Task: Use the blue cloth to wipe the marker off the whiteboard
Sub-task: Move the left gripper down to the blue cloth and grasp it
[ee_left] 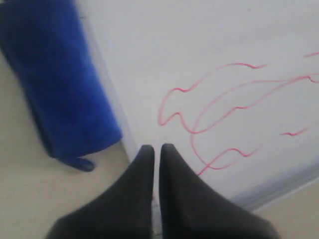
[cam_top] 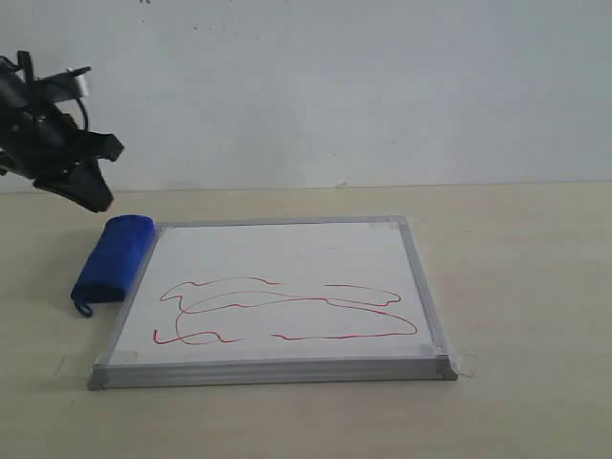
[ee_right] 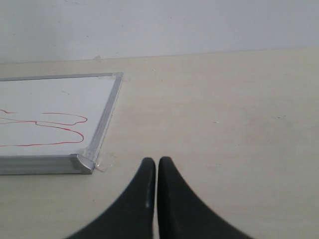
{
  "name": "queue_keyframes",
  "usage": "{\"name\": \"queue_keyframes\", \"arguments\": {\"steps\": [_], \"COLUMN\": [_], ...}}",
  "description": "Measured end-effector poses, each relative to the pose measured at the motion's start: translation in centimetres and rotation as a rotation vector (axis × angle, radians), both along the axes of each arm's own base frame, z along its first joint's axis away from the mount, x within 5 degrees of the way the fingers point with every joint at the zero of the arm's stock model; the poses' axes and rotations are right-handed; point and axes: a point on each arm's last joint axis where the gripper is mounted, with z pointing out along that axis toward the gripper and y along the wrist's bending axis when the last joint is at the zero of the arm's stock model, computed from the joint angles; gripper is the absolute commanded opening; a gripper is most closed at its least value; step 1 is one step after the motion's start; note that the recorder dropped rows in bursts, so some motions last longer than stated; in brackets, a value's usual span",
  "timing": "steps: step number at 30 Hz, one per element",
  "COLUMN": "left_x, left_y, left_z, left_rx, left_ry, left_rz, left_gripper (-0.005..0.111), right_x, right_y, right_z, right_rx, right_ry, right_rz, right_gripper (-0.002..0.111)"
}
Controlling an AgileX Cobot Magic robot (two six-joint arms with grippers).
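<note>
The fingers of my left gripper need to close across the middle of the blue cloth (cam_top: 113,256) (ee_left: 64,79), roughly halfway between the cloth's far end and its loop tag.
The whiteboard (cam_top: 287,258) lies flat on the table, framed in silver-grey metal. Red marker (cam_top: 287,311) loops across its near half, also showing as marker (ee_left: 219,109) and marker (ee_right: 45,124) in the wrist views. The blue cloth (cam_top: 115,258), a rolled bundle with a loop tag, rests on the table against the board's left edge; the left wrist view shows the blue cloth (ee_left: 55,79) too. My left gripper (cam_top: 96,196) hangs shut and empty above the cloth's far end, seen close as left gripper (ee_left: 155,148). My right gripper (ee_right: 157,161) is shut and empty, over bare table near the whiteboard (ee_right: 55,99) corner.
The beige table (cam_top: 516,277) stretches to the right of the board and in front of it. A pale wall (cam_top: 335,86) stands behind. Clear tape tabs (cam_top: 464,363) hold the board's near corners down.
</note>
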Motion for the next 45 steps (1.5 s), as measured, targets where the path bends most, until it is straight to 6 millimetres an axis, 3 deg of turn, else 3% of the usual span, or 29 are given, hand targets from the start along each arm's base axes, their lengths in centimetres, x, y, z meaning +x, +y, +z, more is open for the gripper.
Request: {"name": "queue_keyframes", "arguments": {"steps": [4, 9, 17, 22, 26, 32, 40, 45], "left_x": [-0.2, -0.2, 1.0, 1.5, 2.6, 4.5, 4.1, 4.3], "left_y": [3.8, 4.7, 3.8, 4.0, 3.7, 1.5, 2.2, 2.0], "left_z": [0.7, 0.6, -3.6, -5.2, -5.1, -4.7, -5.2, -7.6], "left_rx": [-0.044, -0.091, -0.105, -0.107, -0.076, -0.011, 0.131, 0.123], "left_ry": [-0.026, -0.044, 0.080, 0.095, -0.006, -0.177, -0.124, -0.052], "left_rz": [0.109, 0.133, 0.125, 0.147, 0.179, 0.178, 0.201, 0.187], "left_gripper": [0.004, 0.006, 0.051, 0.063, 0.080, 0.082, 0.082, 0.082], "right_x": [0.0, 0.0, 0.0, 0.0, 0.0, 0.0, 0.0, 0.0], "right_y": [0.0, 0.0, 0.0, 0.0, 0.0, 0.0, 0.0, 0.0], "right_z": [0.0, 0.0, 0.0, 0.0, 0.0, 0.0, 0.0, 0.0], "right_rx": [0.000, 0.000, 0.000, 0.000, 0.000, 0.000, 0.000, 0.000], "right_ry": [0.000, 0.000, 0.000, 0.000, 0.000, 0.000, 0.000, 0.000], "right_rz": [0.000, 0.000, 0.000, 0.000, 0.000, 0.000, 0.000, 0.000], "right_gripper": [0.001, 0.001, 0.001, 0.001, 0.001, 0.001, 0.001, 0.001]}}
